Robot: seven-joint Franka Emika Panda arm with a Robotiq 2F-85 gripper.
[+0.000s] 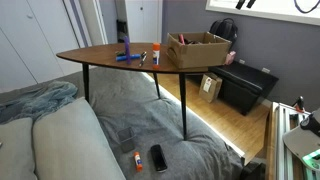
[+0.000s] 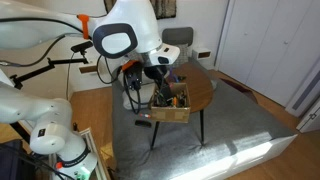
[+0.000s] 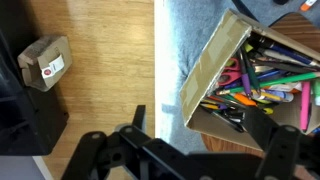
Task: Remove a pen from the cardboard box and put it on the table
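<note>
A dark pen stands beside the pink pen in the cardboard box, and my gripper will go to it next and close on the dark pen's upper end (image 1: 182,37) (image 3: 305,104).
The cardboard box (image 1: 196,49) stands at one end of the dark wooden table (image 1: 100,55), its top open. In the wrist view the box (image 3: 215,60) holds several colourful pens (image 3: 262,82). My gripper (image 3: 203,140) hangs high above the box with its dark fingers spread wide and nothing between them. In an exterior view the gripper (image 2: 161,78) sits over the box (image 2: 170,108) at the table's (image 2: 203,88) edge. The arm shows only in part in the exterior view that looks along the tabletop.
Blue markers (image 1: 128,56) and further pens (image 1: 151,56) lie on the tabletop away from the box. A tan package with a white label (image 3: 45,62) lies on the wood floor beside a low black cabinet (image 1: 246,86). A grey blanket (image 1: 150,130) covers the area under the table.
</note>
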